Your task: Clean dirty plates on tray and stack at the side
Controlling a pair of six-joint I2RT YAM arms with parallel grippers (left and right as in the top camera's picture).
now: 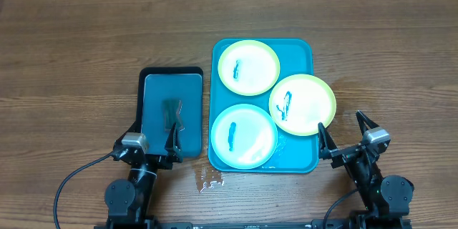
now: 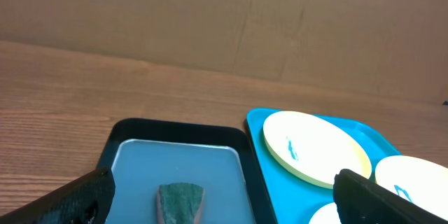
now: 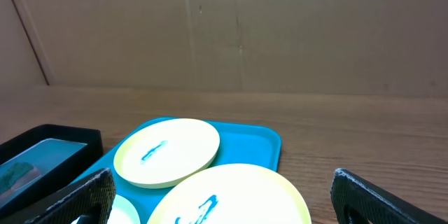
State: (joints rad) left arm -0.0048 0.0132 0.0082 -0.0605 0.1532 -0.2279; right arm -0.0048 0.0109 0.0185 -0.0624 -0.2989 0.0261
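Observation:
Next, I close my right gripper on the rim of the teal-rimmed front plate [image 1: 275, 146], next to the lime-rimmed plate that hangs over the teal tray's edge.
The teal tray [image 1: 300, 54] holds three smeared plates: a lime-rimmed one at the back [image 1: 248, 66], a lime-rimmed one at the right [image 1: 302, 104] overhanging the tray's edge, and a teal-rimmed one at the front [image 1: 243, 135]. My left gripper [image 1: 154, 142] is open and empty, over the near end of the black tray. My right gripper [image 1: 346, 137] is open and empty, just near of the right plate. In the left wrist view the back plate [image 2: 311, 147] and tray [image 2: 260, 155] show. In the right wrist view the back plate [image 3: 166, 151] and right plate [image 3: 231, 196] show.
A smaller black-edged tray [image 1: 169, 74] with a blue-grey mat lies left of the teal tray, with a green sponge [image 1: 172, 112] on it; the sponge also shows in the left wrist view [image 2: 181, 201]. A wet patch [image 1: 211, 180] marks the table near the teal tray's front corner.

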